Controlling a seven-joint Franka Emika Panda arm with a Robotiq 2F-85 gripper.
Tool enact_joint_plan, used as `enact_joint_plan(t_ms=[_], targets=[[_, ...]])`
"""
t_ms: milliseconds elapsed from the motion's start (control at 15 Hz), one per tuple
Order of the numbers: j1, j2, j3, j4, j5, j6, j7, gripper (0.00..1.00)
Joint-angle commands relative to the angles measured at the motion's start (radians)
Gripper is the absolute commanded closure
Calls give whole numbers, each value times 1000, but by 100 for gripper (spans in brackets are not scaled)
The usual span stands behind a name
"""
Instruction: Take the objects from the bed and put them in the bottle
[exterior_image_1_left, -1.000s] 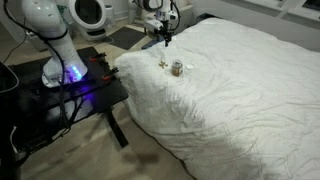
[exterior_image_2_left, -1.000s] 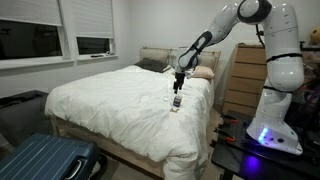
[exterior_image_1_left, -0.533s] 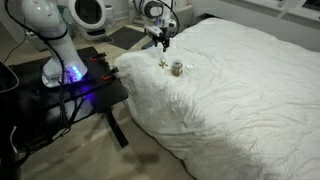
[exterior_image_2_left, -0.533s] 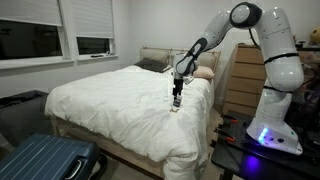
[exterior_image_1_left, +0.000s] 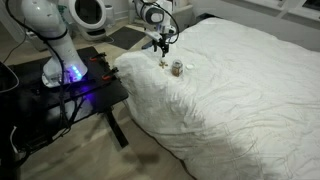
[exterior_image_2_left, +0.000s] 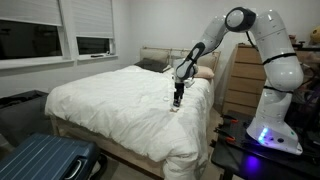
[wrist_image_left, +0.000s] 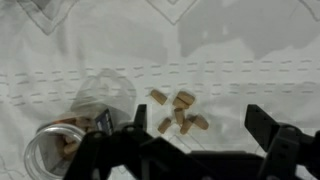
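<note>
I will lower my gripper and close it on the tiny tan objects in the loose cluster (exterior_image_1_left: 163, 64) (wrist_image_left: 183, 102) beside the bottle.
Several tiny tan objects (wrist_image_left: 176, 108) lie in a loose cluster on the white bed (wrist_image_left: 230, 70). The small bottle (wrist_image_left: 62, 142) stands just left of them in the wrist view, open mouth up, with a few bits inside. My gripper (wrist_image_left: 198, 128) hovers open over the cluster, its dark fingers (wrist_image_left: 264, 126) straddling it with nothing between them. In both exterior views the gripper (exterior_image_1_left: 163, 45) (exterior_image_2_left: 179, 96) points down at the bed (exterior_image_1_left: 240, 90) (exterior_image_2_left: 110, 100), close above the objects (exterior_image_1_left: 162, 64) and beside the bottle (exterior_image_1_left: 177, 68) (exterior_image_2_left: 177, 105).
The robot base stands on a black table (exterior_image_1_left: 80, 85) at the bed's edge. A blue suitcase (exterior_image_2_left: 45, 160) lies on the floor at the bed's foot. A wooden dresser (exterior_image_2_left: 245, 75) and pillows (exterior_image_2_left: 155, 64) are near the headboard.
The gripper has sunk a little toward the objects on the bed, still open. Bottle and objects have not moved.
</note>
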Motion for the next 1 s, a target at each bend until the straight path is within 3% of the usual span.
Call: enact_joint_plan(t_ms=[0,333,933], targets=[[-3,26,1,33,-33,-3,28,0],[19,58,-16,62,-83,33,53,0],[8,155,1,134,-67,28,44,0]])
